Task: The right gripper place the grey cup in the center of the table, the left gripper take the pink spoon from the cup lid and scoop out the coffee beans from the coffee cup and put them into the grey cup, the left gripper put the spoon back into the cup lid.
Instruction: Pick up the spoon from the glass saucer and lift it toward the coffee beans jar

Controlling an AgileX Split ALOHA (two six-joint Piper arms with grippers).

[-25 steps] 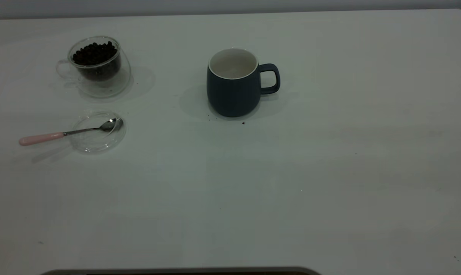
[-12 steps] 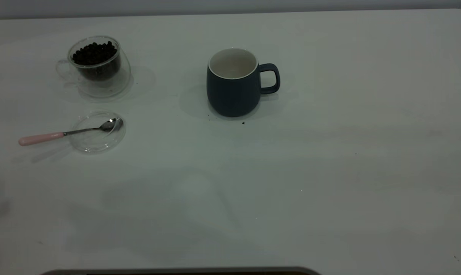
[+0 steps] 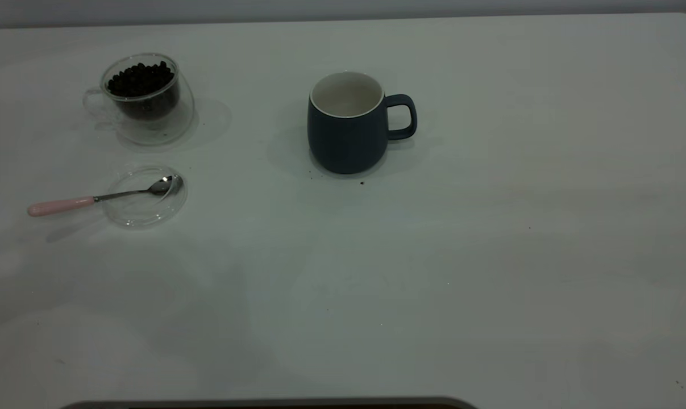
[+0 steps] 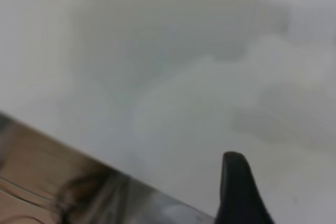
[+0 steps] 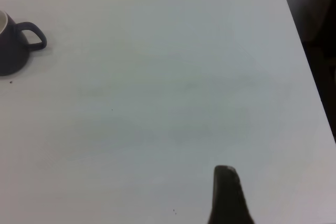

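Next, the robot's left gripper should grasp the pink spoon by the outer half of its handle (image 3: 48, 208), away from the glass saucer.
The grey cup (image 3: 348, 125) stands upright and empty near the middle of the table (image 3: 490, 255), handle to the right; it also shows far off in the right wrist view (image 5: 13, 45). The coffee cup (image 3: 144, 96), holding coffee beans (image 3: 141, 78), stands at the far left. In front of it the cup lid (image 3: 145, 196) lies flat, with the pink spoon (image 3: 64, 205) resting in it, bowl on the lid and handle sticking out to the left. Neither gripper is in the exterior view. My left gripper (image 4: 236, 182) hangs over bare table by an edge. My right gripper (image 5: 226, 192) hangs over bare table, well away from the grey cup.
A few dark specks (image 3: 362, 183) lie by the grey cup's base. The table's right edge (image 5: 307, 61) shows in the right wrist view, with dark floor beyond. A table edge with brown floor (image 4: 42, 182) shows in the left wrist view.
Soft shadows have shifted over the near left part of the table. The grey cup, coffee cup, lid and spoon have not moved.
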